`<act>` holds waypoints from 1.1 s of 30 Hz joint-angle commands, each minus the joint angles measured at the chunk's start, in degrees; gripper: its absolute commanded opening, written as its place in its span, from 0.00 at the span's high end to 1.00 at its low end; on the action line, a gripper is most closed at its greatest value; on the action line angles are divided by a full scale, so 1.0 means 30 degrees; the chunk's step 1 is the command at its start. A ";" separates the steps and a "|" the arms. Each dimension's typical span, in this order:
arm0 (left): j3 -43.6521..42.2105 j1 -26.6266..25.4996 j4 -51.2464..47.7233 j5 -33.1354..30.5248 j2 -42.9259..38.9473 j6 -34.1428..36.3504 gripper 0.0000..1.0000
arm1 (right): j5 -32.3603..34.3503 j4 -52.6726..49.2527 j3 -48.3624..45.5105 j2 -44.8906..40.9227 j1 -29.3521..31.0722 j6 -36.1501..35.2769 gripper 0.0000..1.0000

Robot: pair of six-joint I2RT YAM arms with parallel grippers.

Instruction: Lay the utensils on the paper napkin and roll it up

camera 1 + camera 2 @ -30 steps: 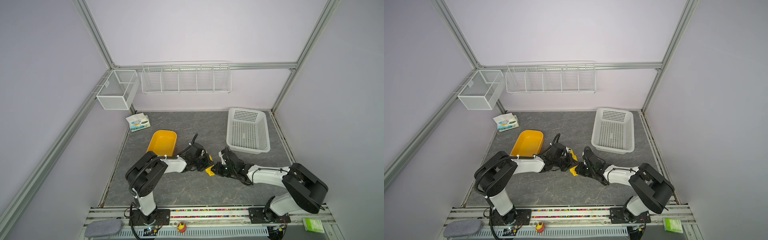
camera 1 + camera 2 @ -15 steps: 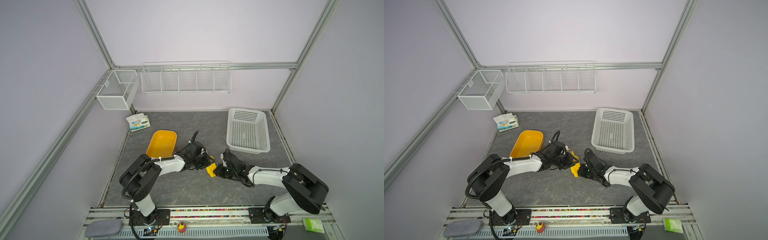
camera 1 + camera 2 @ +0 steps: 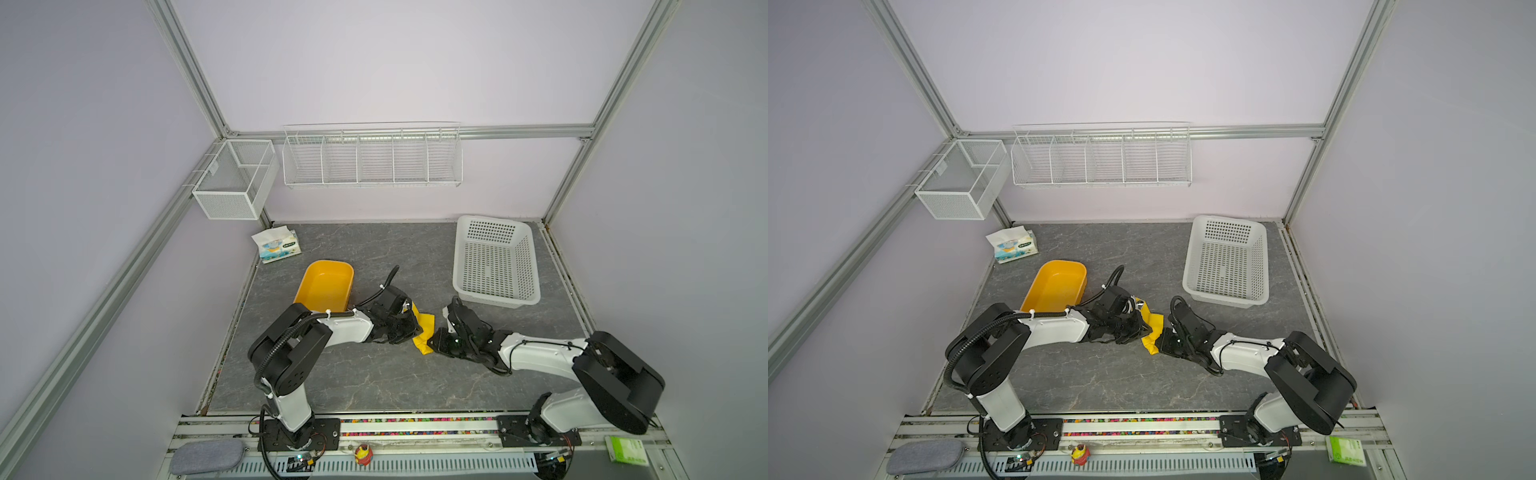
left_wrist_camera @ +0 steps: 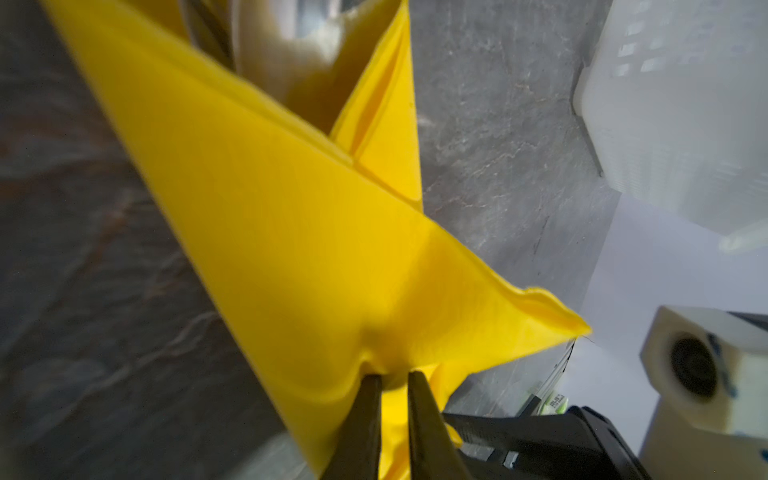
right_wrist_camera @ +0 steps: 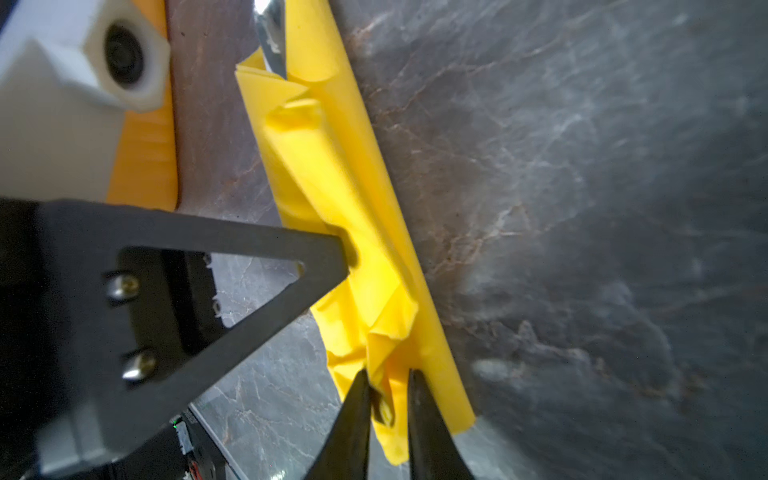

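I am pinching a crumpled fold at the napkin's near end with my right gripper, so I will open it and take the flap nearer its middle [image 5: 366,256] while my left gripper holds still.
The paper napkin [image 3: 424,332] [image 3: 1152,330] lies partly rolled on the grey table between my two grippers. In the left wrist view the napkin [image 4: 291,232] puckers where my left gripper [image 4: 392,380] pinches it, jaws almost together. My left gripper [image 3: 409,332] is at the roll's left side. In the right wrist view the napkin [image 5: 345,174] is a long crumpled roll, and my right gripper [image 5: 388,382] holds a fold at its near end. One utensil's silver tip [image 5: 270,37] sticks out of the far end. The other utensil is hidden.
An orange-yellow tray [image 3: 326,284] sits just behind the left arm. A white plastic basket [image 3: 494,262] stands at the back right, a tissue pack [image 3: 276,245] at the back left. A wire shelf [image 3: 372,156] and a mesh box [image 3: 235,178] hang on the walls.
Both grippers stay at the napkin. The left arm's elbow swung a little to the left and came back. The napkin has barely shifted.
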 commanded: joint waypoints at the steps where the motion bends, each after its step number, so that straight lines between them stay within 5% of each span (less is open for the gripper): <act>1: 0.0055 0.0064 -0.0015 -0.0392 0.0259 0.0310 0.85 | -0.0835 -0.0270 0.0085 -0.0626 -0.0050 -0.0243 0.71; 9: -0.0130 0.0063 0.0592 -0.0151 0.0408 0.0064 0.85 | -0.1660 -0.0407 0.1214 0.0833 0.0177 -0.0256 0.62; 19: -0.0415 0.0063 0.0459 -0.0488 0.0320 0.0200 0.86 | 0.0350 -0.3206 0.0616 0.0095 0.0245 -0.1258 0.86; 26: -0.0687 0.0092 0.0960 -0.0387 0.0653 0.0006 0.87 | 0.0592 -0.3888 0.0692 0.0440 0.0227 -0.1380 0.89; 33: -0.0808 0.0092 0.1002 -0.0443 0.0522 0.0006 0.87 | 0.0145 -0.3943 0.0903 -0.1836 0.0339 -0.2117 0.62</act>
